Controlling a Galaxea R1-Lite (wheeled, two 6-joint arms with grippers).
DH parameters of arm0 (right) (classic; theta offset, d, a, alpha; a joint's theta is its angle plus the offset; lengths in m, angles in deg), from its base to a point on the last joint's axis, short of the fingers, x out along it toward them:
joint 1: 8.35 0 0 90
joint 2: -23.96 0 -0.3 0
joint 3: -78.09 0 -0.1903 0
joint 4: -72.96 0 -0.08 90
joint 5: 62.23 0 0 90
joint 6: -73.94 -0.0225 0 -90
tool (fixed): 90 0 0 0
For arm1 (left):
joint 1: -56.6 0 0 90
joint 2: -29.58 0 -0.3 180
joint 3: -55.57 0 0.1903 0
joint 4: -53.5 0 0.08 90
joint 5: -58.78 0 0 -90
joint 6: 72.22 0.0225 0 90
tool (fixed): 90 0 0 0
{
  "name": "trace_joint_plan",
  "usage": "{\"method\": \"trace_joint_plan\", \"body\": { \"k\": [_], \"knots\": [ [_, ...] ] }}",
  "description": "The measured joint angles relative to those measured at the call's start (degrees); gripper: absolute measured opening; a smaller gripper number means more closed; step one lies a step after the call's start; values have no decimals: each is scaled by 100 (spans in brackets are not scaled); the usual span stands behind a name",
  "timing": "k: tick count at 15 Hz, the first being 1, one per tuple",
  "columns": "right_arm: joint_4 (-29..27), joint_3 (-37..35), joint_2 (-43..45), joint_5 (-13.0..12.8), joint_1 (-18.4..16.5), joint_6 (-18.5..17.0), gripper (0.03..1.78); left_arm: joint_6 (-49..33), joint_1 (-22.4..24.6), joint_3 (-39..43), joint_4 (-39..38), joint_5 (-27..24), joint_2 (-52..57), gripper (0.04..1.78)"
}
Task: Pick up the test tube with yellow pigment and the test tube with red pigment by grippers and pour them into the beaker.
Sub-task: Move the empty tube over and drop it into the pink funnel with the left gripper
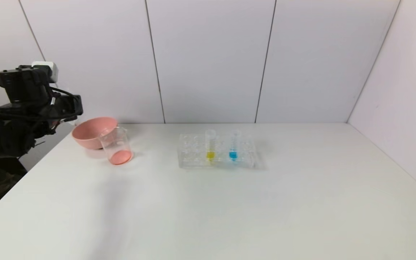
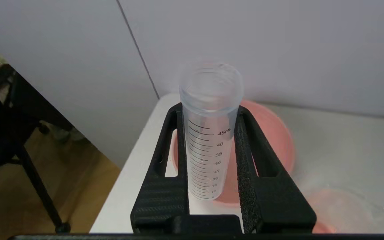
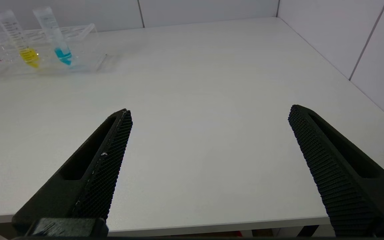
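The robot's left gripper should release the clear test tube, now held up to the left of the pink bowl, inside the pink bowl (image 1: 94,132) (image 2: 236,162) behind the beaker.
My left gripper (image 2: 208,110) is shut on a clear graduated test tube (image 2: 210,133) with no liquid visible in it. It holds the tube above the table's far left corner, up to the left of the pink bowl; in the head view the gripper (image 1: 69,108) is beside the bowl. No tube with red liquid shows. The beaker (image 1: 117,146) stands by the bowl with red-orange liquid at its bottom. The yellow test tube (image 1: 210,146) stands in the clear rack (image 1: 193,153); it also shows in the right wrist view (image 3: 18,40). My right gripper (image 3: 209,110) is open and empty above the table's near edge.
The pink bowl (image 1: 93,131) sits behind the beaker at the far left and shows behind the held tube (image 2: 272,140) in the left wrist view. A tube with blue liquid (image 1: 233,146) stands in the rack next to the yellow one. White walls close the back and right.
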Motion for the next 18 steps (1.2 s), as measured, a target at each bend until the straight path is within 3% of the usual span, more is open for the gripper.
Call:
{"method": "trace_joint_plan", "body": {
  "k": [3,18],
  "knots": [
    [-2,0,0,0,0,0,171,-44,41,169,-1009,180,-150,43],
    [0,0,0,0,0,0,171,-322,167,-552,-1536,218,-1643,43]
  ]
}}
